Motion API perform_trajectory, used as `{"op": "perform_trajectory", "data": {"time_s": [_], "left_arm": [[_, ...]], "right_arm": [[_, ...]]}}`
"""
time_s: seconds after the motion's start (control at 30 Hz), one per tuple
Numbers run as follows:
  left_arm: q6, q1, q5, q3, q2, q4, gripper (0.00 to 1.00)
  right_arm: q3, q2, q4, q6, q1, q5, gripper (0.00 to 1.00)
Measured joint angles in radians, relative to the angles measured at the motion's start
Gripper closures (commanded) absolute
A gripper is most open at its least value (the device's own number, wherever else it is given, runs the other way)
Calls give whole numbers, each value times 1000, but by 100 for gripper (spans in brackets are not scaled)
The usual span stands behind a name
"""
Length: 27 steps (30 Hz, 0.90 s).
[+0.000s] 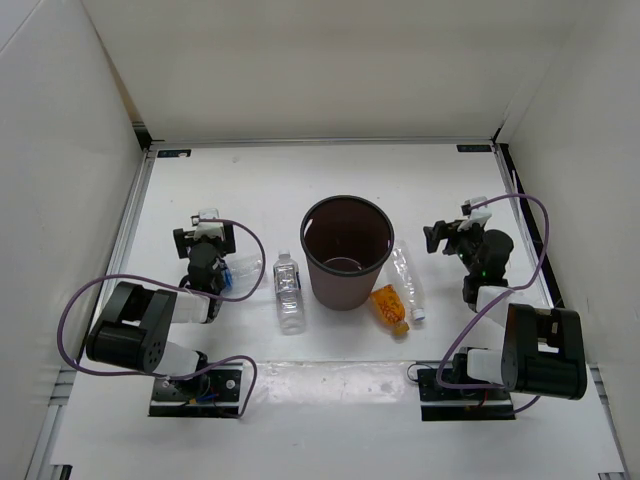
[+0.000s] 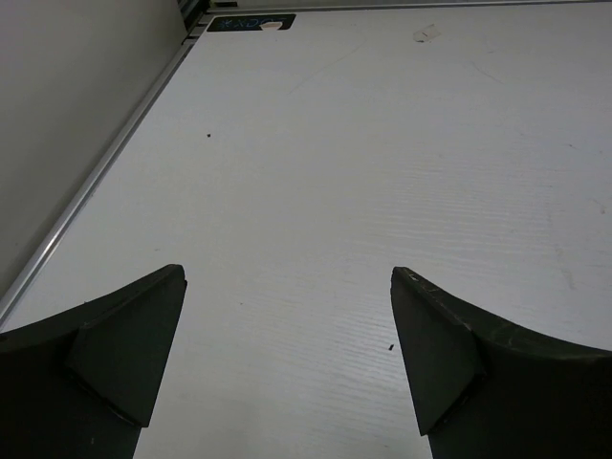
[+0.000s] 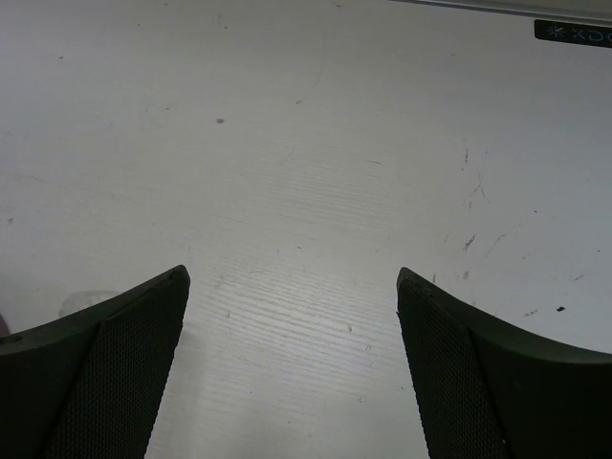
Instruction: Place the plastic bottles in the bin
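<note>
Next, I close my right gripper on the middle [image 1: 404,270] of the clear white-capped bottle beside the short orange bottle.
The dark brown bin [image 1: 345,250] stands upright mid-table. A clear bottle with a white cap [image 1: 288,291] lies just left of it. A clear bottle with a blue label [image 1: 240,270] lies beside my left arm. Another clear white-capped bottle [image 1: 407,281] lies against the bin's right side, with the short orange bottle [image 1: 390,307] just in front of it. My left gripper [image 1: 204,236] [image 2: 287,273] is open and empty over bare table, left of the bottles. My right gripper [image 1: 435,238] [image 3: 293,273] is open and empty, right of the bin. Neither wrist view shows a bottle clearly.
White walls close the table [image 1: 250,180] on the left, back and right, with a metal rail [image 2: 86,201] along the left edge. Purple cables [image 1: 90,290] loop beside both arms. The arm bases [image 1: 195,385] sit at the near edge.
</note>
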Motion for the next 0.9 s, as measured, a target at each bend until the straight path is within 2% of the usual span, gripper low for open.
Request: {"op": "perform_trajectory", "data": {"time_s": [0.5,0.57,0.67,0.73,0.83,0.9], "left_arm": [[0,2,0,0,0,4,0],[6,-5,-3,-15,0,28,0],[33,-30,-7,-93,24,156,0],[62,-71,-64,-122,20,169,0],[127,-175,-151,-114,-105,132,0],[154,-257,-231,-77,-267,39,0]], "right_arm": [[0,0,-1,0,-4,7,10],[0,0,-1,5,-5,19,10],[0,-1,-2,11,-2,49,10],[0,-2,-3,12,3,65,10],[0,-14,-8,14,13,91,10],[-1,-35,-13,18,23,118,10]]}}
